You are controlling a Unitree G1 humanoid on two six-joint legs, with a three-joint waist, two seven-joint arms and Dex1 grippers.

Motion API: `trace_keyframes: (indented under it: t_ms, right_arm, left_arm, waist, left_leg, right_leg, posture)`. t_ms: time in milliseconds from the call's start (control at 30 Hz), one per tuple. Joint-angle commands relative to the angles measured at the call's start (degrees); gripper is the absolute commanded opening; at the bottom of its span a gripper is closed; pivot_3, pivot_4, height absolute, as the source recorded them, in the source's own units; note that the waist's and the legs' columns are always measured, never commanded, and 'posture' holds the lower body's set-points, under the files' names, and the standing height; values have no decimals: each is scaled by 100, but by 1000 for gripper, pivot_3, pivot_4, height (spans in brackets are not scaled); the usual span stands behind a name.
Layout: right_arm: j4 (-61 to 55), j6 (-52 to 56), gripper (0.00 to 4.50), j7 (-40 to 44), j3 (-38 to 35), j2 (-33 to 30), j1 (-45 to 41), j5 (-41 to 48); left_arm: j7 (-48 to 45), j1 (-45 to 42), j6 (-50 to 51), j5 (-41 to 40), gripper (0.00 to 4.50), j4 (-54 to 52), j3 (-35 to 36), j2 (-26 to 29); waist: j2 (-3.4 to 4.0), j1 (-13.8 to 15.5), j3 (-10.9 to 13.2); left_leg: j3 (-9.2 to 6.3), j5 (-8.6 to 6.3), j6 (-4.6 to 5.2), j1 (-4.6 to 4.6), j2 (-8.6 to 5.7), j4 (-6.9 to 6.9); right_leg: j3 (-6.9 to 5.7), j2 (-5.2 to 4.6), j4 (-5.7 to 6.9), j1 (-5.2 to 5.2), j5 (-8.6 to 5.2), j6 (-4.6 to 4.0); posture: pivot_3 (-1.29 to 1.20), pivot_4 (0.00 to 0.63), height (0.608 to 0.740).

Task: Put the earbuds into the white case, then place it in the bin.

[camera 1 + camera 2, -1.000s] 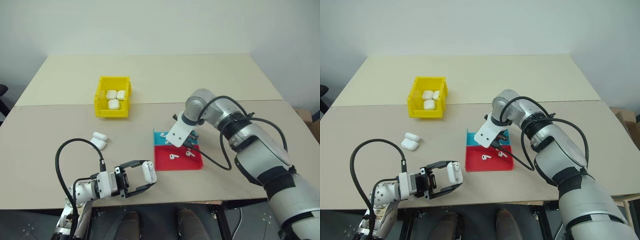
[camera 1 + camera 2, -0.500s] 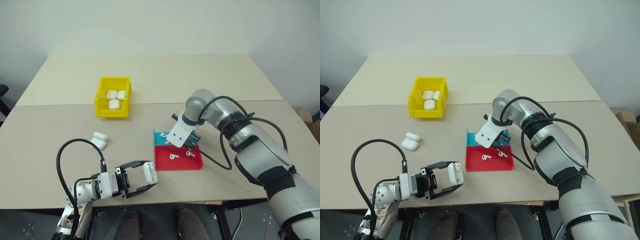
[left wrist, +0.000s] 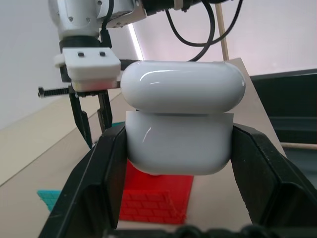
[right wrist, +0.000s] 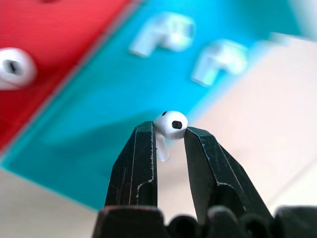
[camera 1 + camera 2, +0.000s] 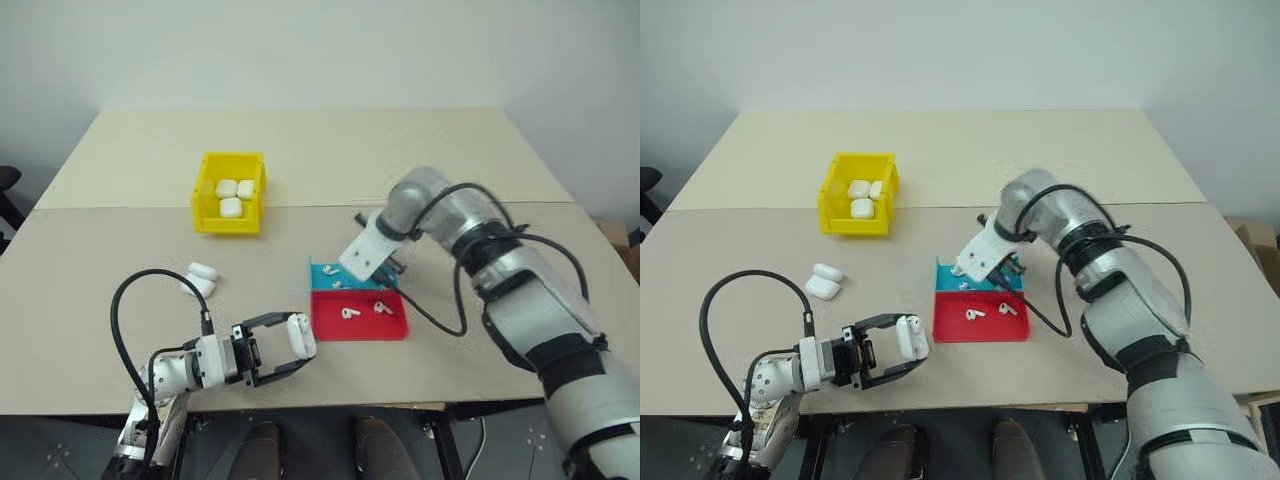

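Observation:
Next, my right gripper releases the earbud inside the open white case, held above the teal part of the tray (image 5: 366, 268).
My left gripper (image 5: 292, 342) hovers near the table's front edge, shut on the white case (image 3: 181, 130), whose lid looks raised. My right gripper (image 4: 168, 130) hangs just above the teal half of the tray (image 5: 322, 268), shut on one of the tiny white earbuds (image 4: 171, 123) by its head. More earbuds lie in the tray: two on the teal part (image 4: 163, 30) and two on the red part (image 5: 348, 313). The yellow bin (image 5: 205, 190) stands at the back left with three white cases (image 5: 232, 195) inside.
Two loose white cases (image 5: 200, 279) lie on the table left of the tray. The flat red and teal tray (image 5: 392, 331) sits mid-table, right of my left gripper. A black cable loops from my left arm.
My right gripper has lifted off the tray and drifted slightly right with an earbud pinched in it. My left gripper has risen slightly with the case.

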Motion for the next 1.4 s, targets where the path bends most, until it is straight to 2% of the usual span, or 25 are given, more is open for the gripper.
trace_keyframes:
  t_ms: [33, 200, 300, 433, 567, 767, 1100, 1400]
  right_arm:
    - [-1596, 1361, 790, 109, -1126, -434, 454, 1152]
    - [-4604, 4069, 790, -439, -2921, -818, 1900, 3203]
    - [-6051, 5408, 790, -1241, -3921, -584, 2884, 4701]
    - [-7333, 5920, 790, -2389, -4820, -43, 3910, 6232]
    - [-7918, 6150, 790, -3046, -5075, 96, 4394, 7459]
    - [-8329, 6195, 790, -3275, -4720, -189, 5007, 8066]
    - [-8193, 5842, 790, -3256, -3942, -399, 5172, 7432]
    - [-8081, 5677, 790, -3184, -3886, -594, 5272, 7250]
  left_arm:
    - [243, -374, 378, -312, 2794, -405, -6, -88]
    - [531, -1060, 1096, -555, 2794, -633, -144, -304]
    - [605, -1481, 1422, -678, 2794, -615, -265, -557]
    - [490, -1868, 1839, -795, 2794, -615, -367, -633]
    - [393, -2022, 1883, -842, 2794, -595, -368, -764]
    - [428, -2070, 2165, -1022, 2794, -825, -314, -854]
    - [316, -2024, 2065, -1051, 2794, -838, -257, -939]
    - [350, -1972, 2030, -996, 2794, -866, -276, -1087]
  waist:
    - [-1, 33, -1]
    - [-1, 101, -1]
    - [-1, 105, -1]
    - [-2, 46, -3]
    - [0, 19, -4]
    - [0, 35, -4]
    - [0, 68, -4]
    - [0, 71, -4]
  left_leg:
    - [-4, 0, 0, 1, 0, 0]
    - [-25, 0, 0, -6, -4, -4]
    - [-47, 0, 1, -7, -11, -2]
    - [-45, 0, 1, 3, -13, -1]
    - [-36, 2, 4, 8, -17, -1]
    - [-19, 3, 5, 4, -18, 1]
    - [-20, 3, 6, 0, -18, 2]
    - [-20, 3, 6, -1, -19, 2]
  right_leg:
    - [2, -1, -1, -1, 1, 1]
    - [-10, 1, -10, 8, 0, 2]
    - [-9, 1, -13, 15, 2, 7]
    - [1, 10, -10, 24, 2, 10]
    - [9, 19, 0, 22, 2, 11]
    - [10, 19, -9, 24, 1, 15]
    - [8, 21, -15, 23, 1, 16]
    - [8, 21, -17, 23, 1, 17]
  posture:
    - [0, 150, 740]
    - [0, 150, 740]
    - [0, 150, 740]
    - [0, 150, 740]
    - [0, 150, 740]
    - [0, 150, 740]
    - [0, 150, 740]
    - [0, 150, 740]
